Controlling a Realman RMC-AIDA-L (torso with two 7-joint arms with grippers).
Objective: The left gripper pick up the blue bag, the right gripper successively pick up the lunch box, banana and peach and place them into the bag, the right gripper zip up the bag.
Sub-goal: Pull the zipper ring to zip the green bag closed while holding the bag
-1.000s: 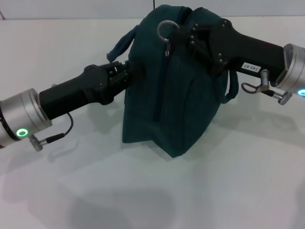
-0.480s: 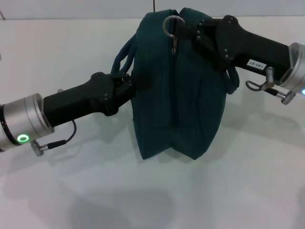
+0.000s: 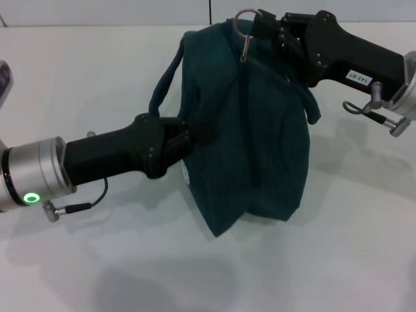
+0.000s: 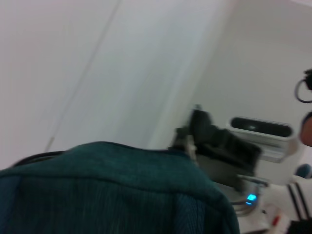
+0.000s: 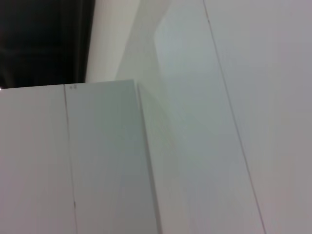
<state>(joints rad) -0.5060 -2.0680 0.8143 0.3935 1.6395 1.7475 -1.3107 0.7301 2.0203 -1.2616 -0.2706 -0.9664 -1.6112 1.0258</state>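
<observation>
The tilted blue bag's side is in my left gripper far below the ring zipper pull, so I need to open that gripper and grab the bag's top [image 3: 216,49] beside the pull.
The blue bag [image 3: 253,136] hangs tilted above the white table, zipped shut, between both arms. My left gripper [image 3: 188,138] is shut on the bag's left side, just below a padded handle [image 3: 166,75]. My right gripper [image 3: 263,27] is at the bag's top, shut on the ring zipper pull [image 3: 243,18]. A bit of the white logo [image 3: 184,174] shows under the left gripper. The bag's fabric also fills the lower part of the left wrist view [image 4: 107,195], with the right gripper [image 4: 214,141] beyond it. The lunch box, banana and peach are out of view.
The white table [image 3: 325,260] spreads under the bag, with the wall edge along the back [image 3: 97,25]. The right wrist view shows pale walls and a dark area at the top left. Room equipment [image 4: 261,130] shows far off in the left wrist view.
The right gripper has moved up and to the right with the zipper ring. The left gripper has moved right and toward the front, and the bag has swung so its bottom sits farther right.
</observation>
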